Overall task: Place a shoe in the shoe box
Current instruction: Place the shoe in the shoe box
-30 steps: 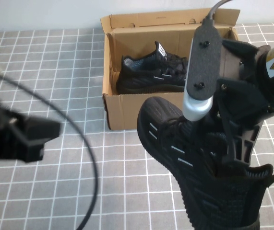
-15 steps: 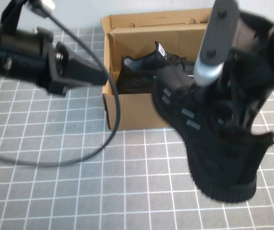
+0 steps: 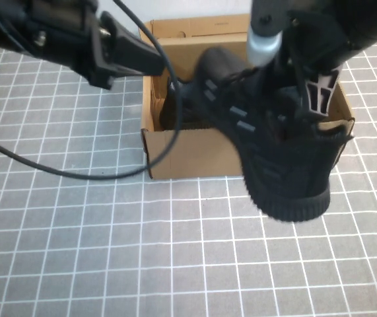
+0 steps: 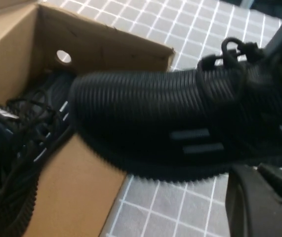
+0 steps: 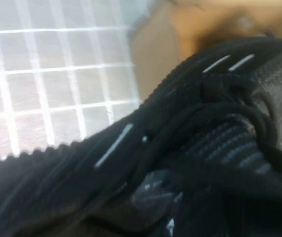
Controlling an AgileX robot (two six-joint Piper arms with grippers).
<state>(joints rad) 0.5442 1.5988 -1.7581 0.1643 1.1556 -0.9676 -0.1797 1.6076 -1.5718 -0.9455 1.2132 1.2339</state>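
The black mesh shoe, now held in the air over the box (image 3: 247, 127), will be let go by my right gripper once my left gripper has taken hold of it near the toe.
My right gripper (image 3: 302, 92) is shut on the black mesh shoe (image 3: 267, 145) at its collar and holds it in the air over the brown cardboard shoe box (image 3: 188, 153). The shoe's toe points over the box's inside and its heel hangs out past the front wall. The shoe fills the right wrist view (image 5: 131, 148) and crosses the left wrist view (image 4: 180, 123). The twin shoe (image 4: 12, 148) lies inside the box, mostly hidden in the high view. My left gripper (image 3: 135, 58) is shut and empty, in the air at the box's left rear corner.
The box's lid flap (image 3: 195, 28) stands open at the back. A round hole (image 4: 63, 57) shows in one box wall. The left arm's cable (image 3: 76, 173) loops over the grey tiled table (image 3: 109, 251) left of the box.
My right gripper has carried the shoe up from the near table to over the box. My left arm has swung from the near left up to the box's left rear corner.
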